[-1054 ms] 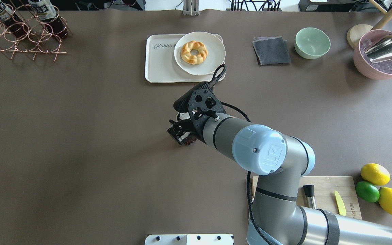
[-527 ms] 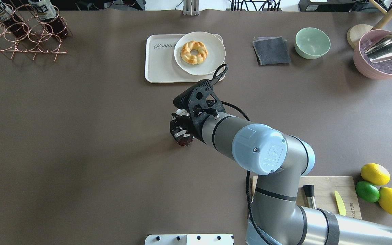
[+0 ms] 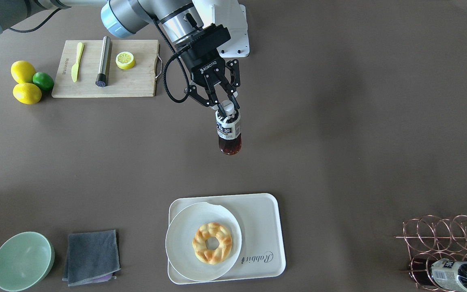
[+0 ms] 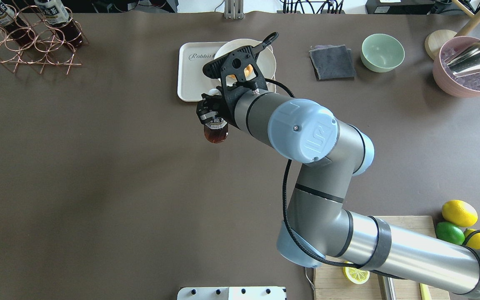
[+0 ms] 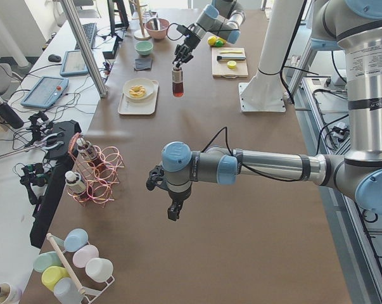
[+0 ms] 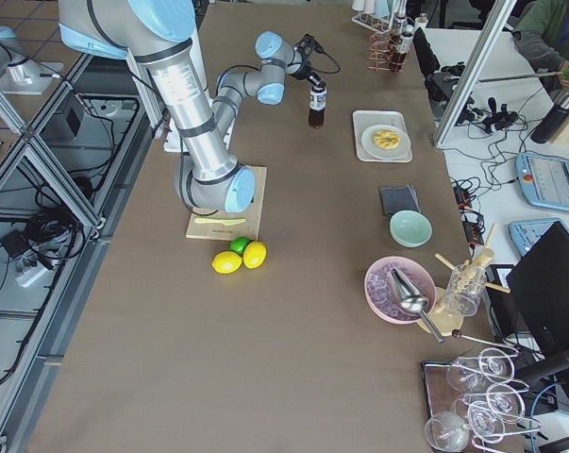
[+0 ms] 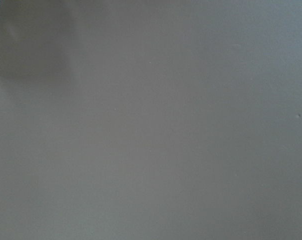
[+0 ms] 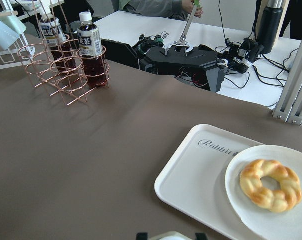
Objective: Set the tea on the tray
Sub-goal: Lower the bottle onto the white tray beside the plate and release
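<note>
My right gripper is going to set the tea down on the tray's bare part (image 3: 257, 232) (image 8: 204, 173), beside the white plate.
The tea (image 3: 228, 130), a small clear bottle of dark liquid with a white cap and a black-and-white label, hangs upright from my right gripper (image 3: 228, 109), which is shut on its neck. It is lifted off the table. In the overhead view the tea (image 4: 216, 133) and the right gripper (image 4: 210, 113) are just in front of the near edge of the cream tray (image 4: 190, 79). The tray (image 3: 264, 227) has bare room on its "Rabbit" side. The right wrist view shows the tray (image 8: 191, 185) ahead. My left gripper (image 5: 155, 182) shows only in the exterior left view; I cannot tell its state.
A round white plate (image 3: 181, 243) with a braided doughnut (image 3: 212, 242) fills half the tray. A copper wire rack (image 4: 27, 41) with other bottles stands far left. A grey cloth (image 4: 332, 61), green bowl (image 4: 382, 52), pink bowl (image 4: 465, 71) and cutting board (image 3: 106, 69) lie to the right.
My right gripper has lifted the tea off the table and carried it away from the robot, up to the tray's near edge. Nothing else has moved.
</note>
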{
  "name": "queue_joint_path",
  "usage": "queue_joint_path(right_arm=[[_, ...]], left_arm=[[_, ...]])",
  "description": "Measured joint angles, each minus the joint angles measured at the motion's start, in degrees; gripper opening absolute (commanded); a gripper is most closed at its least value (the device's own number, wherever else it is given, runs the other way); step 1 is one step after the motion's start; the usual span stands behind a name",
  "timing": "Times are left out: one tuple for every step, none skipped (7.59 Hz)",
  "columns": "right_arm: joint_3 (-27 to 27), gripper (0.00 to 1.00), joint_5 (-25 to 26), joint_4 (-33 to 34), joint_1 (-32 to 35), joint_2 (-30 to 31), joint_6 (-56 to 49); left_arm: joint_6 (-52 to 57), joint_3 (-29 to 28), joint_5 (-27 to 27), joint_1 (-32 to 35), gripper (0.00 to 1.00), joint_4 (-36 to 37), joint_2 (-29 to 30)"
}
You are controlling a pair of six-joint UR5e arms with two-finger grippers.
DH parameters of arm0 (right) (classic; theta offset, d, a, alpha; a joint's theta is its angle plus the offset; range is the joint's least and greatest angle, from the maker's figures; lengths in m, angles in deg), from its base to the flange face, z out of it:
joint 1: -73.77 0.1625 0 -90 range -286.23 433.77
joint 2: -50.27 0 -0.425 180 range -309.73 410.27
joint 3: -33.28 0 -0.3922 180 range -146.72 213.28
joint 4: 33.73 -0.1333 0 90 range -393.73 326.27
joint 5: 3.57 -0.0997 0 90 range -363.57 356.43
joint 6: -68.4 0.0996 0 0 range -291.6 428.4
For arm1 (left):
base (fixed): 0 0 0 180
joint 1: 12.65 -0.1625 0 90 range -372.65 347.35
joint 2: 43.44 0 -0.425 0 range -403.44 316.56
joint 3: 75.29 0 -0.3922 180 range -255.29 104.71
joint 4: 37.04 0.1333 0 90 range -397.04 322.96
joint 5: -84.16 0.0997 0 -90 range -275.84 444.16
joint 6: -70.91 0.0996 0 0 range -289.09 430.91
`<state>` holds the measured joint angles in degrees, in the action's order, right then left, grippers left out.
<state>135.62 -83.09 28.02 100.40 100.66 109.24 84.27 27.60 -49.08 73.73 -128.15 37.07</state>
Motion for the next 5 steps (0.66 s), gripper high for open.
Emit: queue_joint_path(right_arm=[[-4.43, 0.00, -1.04, 0.14, 2.04, -4.03, 0.78], [-9.65, 0.00, -1.59, 0.11, 3.49, -7.90, 1.24], [-15.69, 0.00, -1.88, 0.03, 4.87, -12.14, 1.47], [-22.58, 0.00, -2.16, -0.21, 6.29, -16.73, 1.63], [-29.19, 0.00, -2.42, -1.37, 7.50, -20.63, 2.51]], left_arm=[[0.00, 0.09, 0.00, 0.47, 0.98, 0.03, -0.48], [0.01, 0.15, 0.00, 1.09, 0.98, 0.01, -1.03], [0.04, 0.17, 0.00, 1.67, 0.98, -0.02, -1.40], [0.07, 0.17, 0.00, 2.09, 0.98, -0.03, -1.60], [0.08, 0.24, 0.00, 2.33, 0.98, -0.03, -1.95]])
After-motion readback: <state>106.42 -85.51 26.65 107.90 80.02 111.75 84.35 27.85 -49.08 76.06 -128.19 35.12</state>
